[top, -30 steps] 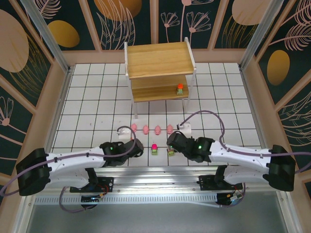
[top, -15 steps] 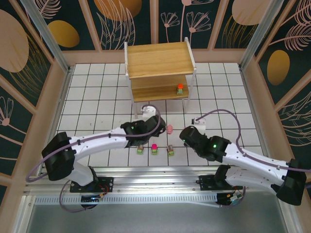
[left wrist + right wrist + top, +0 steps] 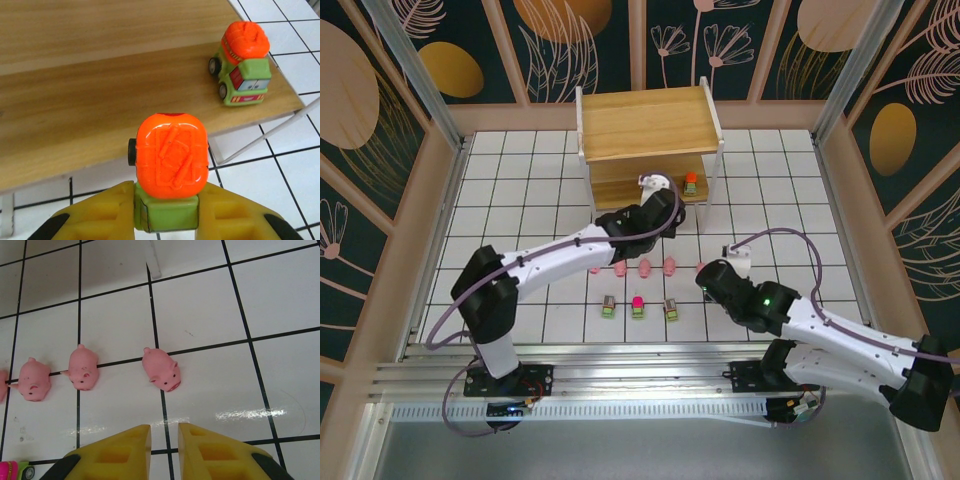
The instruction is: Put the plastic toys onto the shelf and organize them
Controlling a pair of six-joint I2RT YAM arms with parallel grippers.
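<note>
Next, I let go of the plastic toy truck, now held just in front of the shelf, with my left gripper on the lower board [image 3: 672, 187] [image 3: 177, 94], close beside the other orange-and-green truck.
My left gripper [image 3: 167, 212] is shut on a plastic toy truck [image 3: 172, 165] with an orange top and a green base. It holds the truck just in front of the lower board [image 3: 100, 95] of the shelf [image 3: 645, 125]. From above, the left gripper [image 3: 668, 207] is at that board's front edge. A second orange-and-green truck [image 3: 242, 65] stands at the board's right end. Several pink pigs [image 3: 161, 369] lie in a row on the tiles. My right gripper [image 3: 164, 432] hovers just short of the rightmost pig, narrowly open and holding nothing.
Three blocky toys [image 3: 637, 305] stand in a row on the white tiled floor, nearer the arm bases than the pigs. A pink-topped one [image 3: 7, 470] is at the lower left of the right wrist view. A white shelf leg [image 3: 152, 262] stands beyond the pigs.
The left arm has swung from the toy rows up to the shelf's lower board, carrying the orange-topped truck. The right arm has drawn back a little to the right.
</note>
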